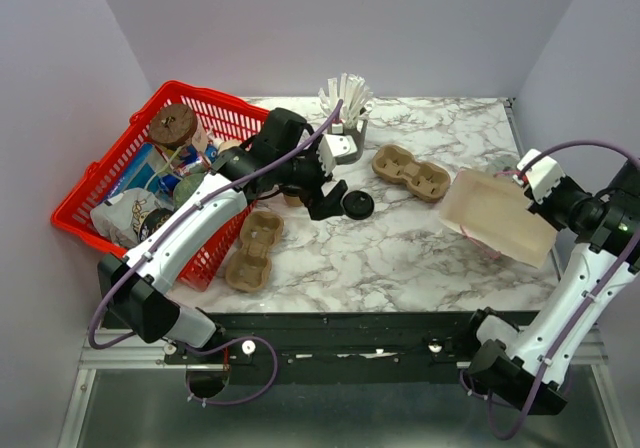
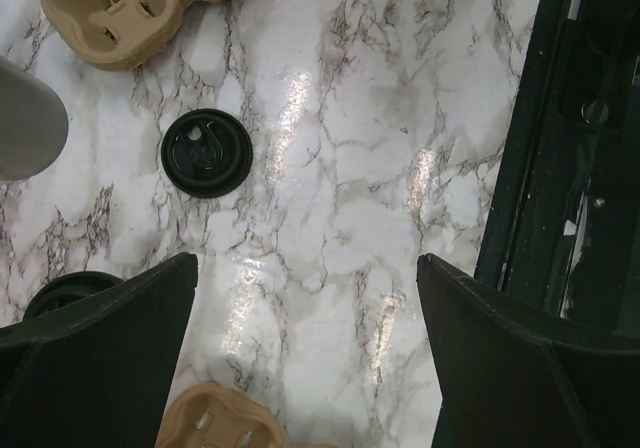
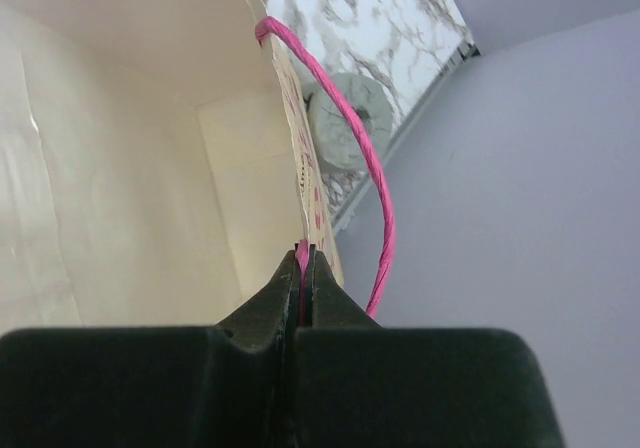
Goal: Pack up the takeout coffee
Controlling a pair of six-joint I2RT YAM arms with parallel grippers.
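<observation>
Next, my left gripper needs to go to the pulp carrier in front of the red basket and close on the carrier's narrow middle (image 1: 256, 250).
The round black lid (image 1: 356, 205) lies flat on the marble table, also seen in the left wrist view (image 2: 206, 153). My left gripper (image 1: 332, 201) hovers just left of it, open and empty (image 2: 305, 353), its fingers (image 2: 100, 358) wide apart over bare marble. A small tan shape (image 1: 292, 199) under the left arm may be the paper cup; most of it is hidden. A dark round rim (image 2: 68, 288) peeks out behind my left finger. My right gripper (image 1: 528, 182) is shut (image 3: 304, 260) on the pink handle (image 3: 372, 168) of a cream paper bag (image 1: 495, 218), held tilted above the table's right side.
A red basket (image 1: 105, 168) of groceries sits at the left. One pulp carrier (image 1: 411, 172) lies behind the lid, another (image 1: 253, 250) just right of the basket. A grey cup of white sticks (image 1: 346, 118) stands at the back. The table's black front edge (image 2: 540, 168) is close.
</observation>
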